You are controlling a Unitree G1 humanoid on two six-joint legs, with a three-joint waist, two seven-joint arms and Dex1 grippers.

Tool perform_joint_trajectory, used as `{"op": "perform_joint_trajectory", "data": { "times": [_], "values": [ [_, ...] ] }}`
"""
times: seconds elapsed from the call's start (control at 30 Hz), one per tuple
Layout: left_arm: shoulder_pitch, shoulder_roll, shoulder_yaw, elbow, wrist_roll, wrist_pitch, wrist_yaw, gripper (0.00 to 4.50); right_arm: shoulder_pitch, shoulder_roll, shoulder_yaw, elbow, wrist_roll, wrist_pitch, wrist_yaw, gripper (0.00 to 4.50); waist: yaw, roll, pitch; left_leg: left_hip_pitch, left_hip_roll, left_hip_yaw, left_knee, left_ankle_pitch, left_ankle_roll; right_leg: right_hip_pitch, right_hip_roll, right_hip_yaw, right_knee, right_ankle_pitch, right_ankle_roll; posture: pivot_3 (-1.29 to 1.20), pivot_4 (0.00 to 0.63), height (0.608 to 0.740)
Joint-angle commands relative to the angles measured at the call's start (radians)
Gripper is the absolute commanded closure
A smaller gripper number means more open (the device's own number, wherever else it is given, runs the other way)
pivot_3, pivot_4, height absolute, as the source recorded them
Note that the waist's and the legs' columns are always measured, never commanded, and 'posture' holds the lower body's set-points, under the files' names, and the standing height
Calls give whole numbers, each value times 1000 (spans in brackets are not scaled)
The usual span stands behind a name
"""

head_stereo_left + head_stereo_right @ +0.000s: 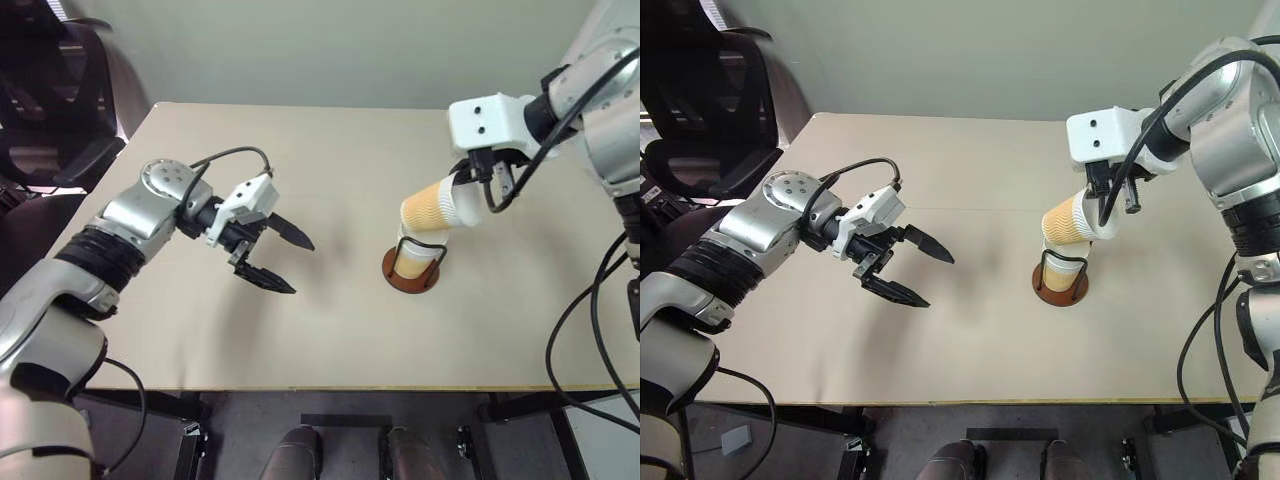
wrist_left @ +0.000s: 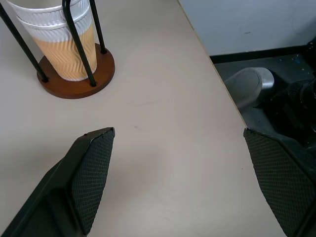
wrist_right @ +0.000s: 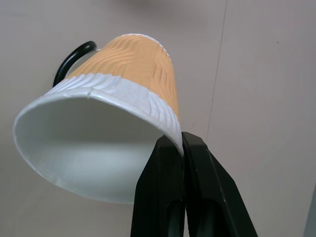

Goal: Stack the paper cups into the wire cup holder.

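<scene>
Next, my right gripper releases the third paper cup inside the nested cups (image 1: 424,244) between the black wire loops of the holder.
The wire cup holder (image 1: 389,271), black loops on a round reddish-brown base, stands on the table right of centre. Two paper cups (image 2: 61,42) sit nested inside it. My right gripper (image 3: 180,144) is shut on the rim of a third paper cup (image 1: 428,208). That cup is tilted on its side just above the holder's wire loops (image 3: 74,58), its mouth facing my wrist. My left gripper (image 1: 300,267) hovers open over the table left of the holder, with nothing between its fingers (image 2: 94,168).
The tan table (image 1: 330,330) reaches to a front edge near me. A black office chair (image 1: 60,110) stands past the table's far left corner. Cables hang at the right side (image 1: 590,330).
</scene>
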Motion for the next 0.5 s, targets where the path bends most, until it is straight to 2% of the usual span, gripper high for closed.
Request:
{"op": "perform_joint_trajectory", "data": {
  "times": [0.03,0.2,0.5],
  "values": [
    [-22,0,4,-11,-17,-3,-28,0,-13,-29,-39,-64,10,13,14,4464,0,0,0,0,0,0,0,0,0,0,0,0,0,0,0,0,150,740],
    [-28,-4,6,-15,-16,2,-28,0,27,-35,-10,-122,19,8,14,4464,0,0,0,0,0,0,0,0,0,0,0,0,0,0,0,0,150,740],
    [-17,4,18,-28,-16,16,-28,0,73,-7,-2,-86,-54,-95,13,4464,0,1,1,0,0,0,2,0,0,1,0,0,1,1,1,0,150,740]
  ]
}}
